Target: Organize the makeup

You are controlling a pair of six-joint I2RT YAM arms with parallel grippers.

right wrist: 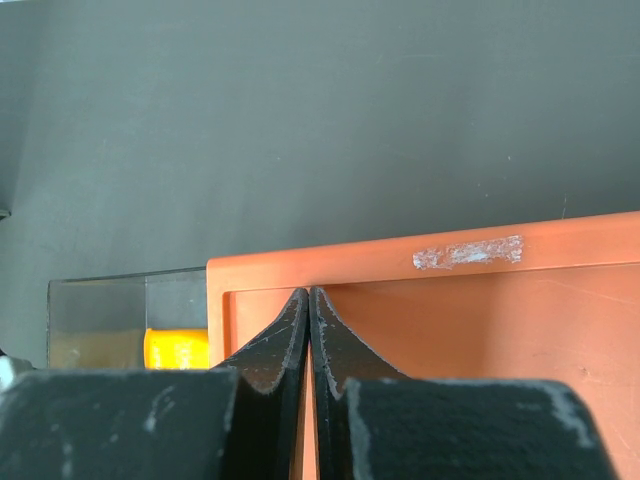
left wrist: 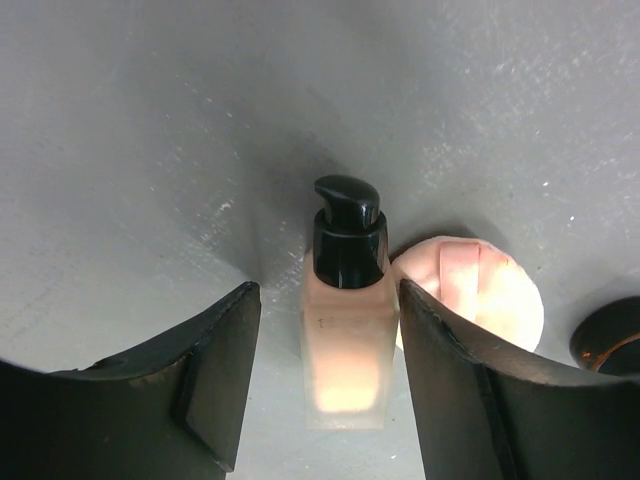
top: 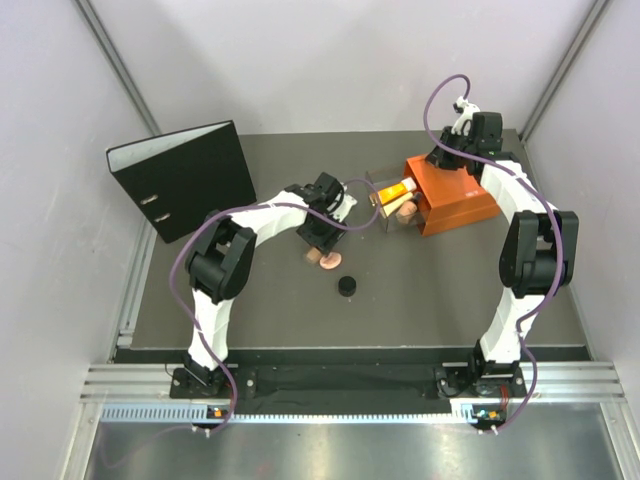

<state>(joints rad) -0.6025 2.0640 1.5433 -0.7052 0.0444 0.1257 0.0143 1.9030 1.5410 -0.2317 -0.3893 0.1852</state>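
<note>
My left gripper is at the foundation bottle with the powder puff lying against the bottle's side, so it should open, slip a finger in beside the powder puff and close on the bottle alone [left wrist: 348, 345].
A frosted foundation bottle [left wrist: 348, 340] with a black pump cap lies on the dark table between the fingers of my left gripper [left wrist: 328, 290], which is open around it; there is a gap at the left finger. A round pink-tan powder puff lies just right of the bottle, and a small black round jar [left wrist: 610, 335] sits further right. In the top view the left gripper [top: 322, 238] is over the bottle, beside the powder puff, with the jar [top: 347, 286] nearby. My right gripper [right wrist: 309, 294] is shut and empty, its tips against the orange box [right wrist: 480, 300]. The orange-yellow tube [top: 395, 190] lies in a clear drawer.
The clear drawer [top: 381, 205] sticks out of the orange box [top: 455, 195] to the left, with pink-tan items [top: 405, 212] at its front. A black binder [top: 185, 180] stands at the back left. Grey walls close in both sides.
</note>
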